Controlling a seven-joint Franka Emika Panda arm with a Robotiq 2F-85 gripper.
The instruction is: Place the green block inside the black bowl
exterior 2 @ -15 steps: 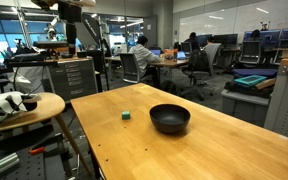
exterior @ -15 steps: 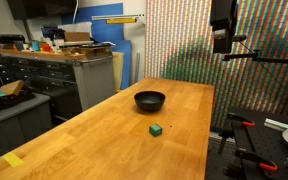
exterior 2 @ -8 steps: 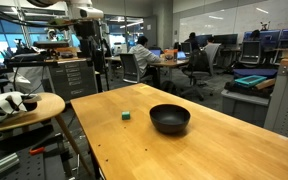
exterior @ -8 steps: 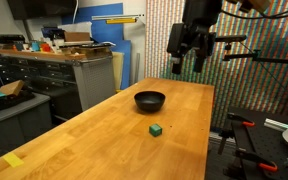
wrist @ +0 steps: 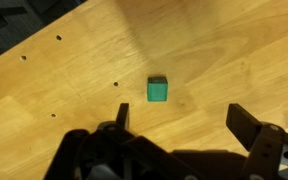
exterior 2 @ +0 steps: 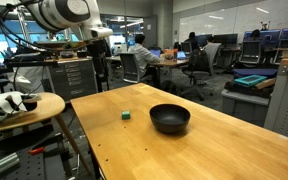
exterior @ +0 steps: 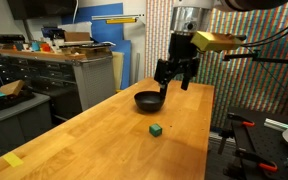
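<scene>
The green block lies on the wooden table in front of the black bowl, and I should close my gripper on the opposite sides of the green block [exterior: 155, 130] [wrist: 157, 91].
The green block [exterior: 156, 130] is a tiny cube lying on the wooden table [exterior: 94, 130], a short way in front of the black bowl [exterior: 149, 100]. Both show again in an exterior view, the block [exterior 2: 126, 115] apart from the bowl [exterior 2: 170, 118]. My gripper [exterior: 174, 76] hangs open and empty in the air above the table near the green block, on the near side of the bowl. In the wrist view the block [wrist: 157, 90] lies on the wood ahead of my open jaws [wrist: 184, 120], well below them. The bowl is out of the wrist view.
A workbench with drawers [exterior: 54, 70] and a blue board [exterior: 119, 40] stand beyond the table. A round side table with a white object [exterior 2: 24, 105] is beside the table's edge. A yellow tape strip [exterior: 14, 160] marks the near corner. Small holes [wrist: 58, 38] dot the tabletop.
The arm has swung in and come down from the top of the view, so the gripper now hangs lower, but still well above the table. Block and bowl have not moved.
</scene>
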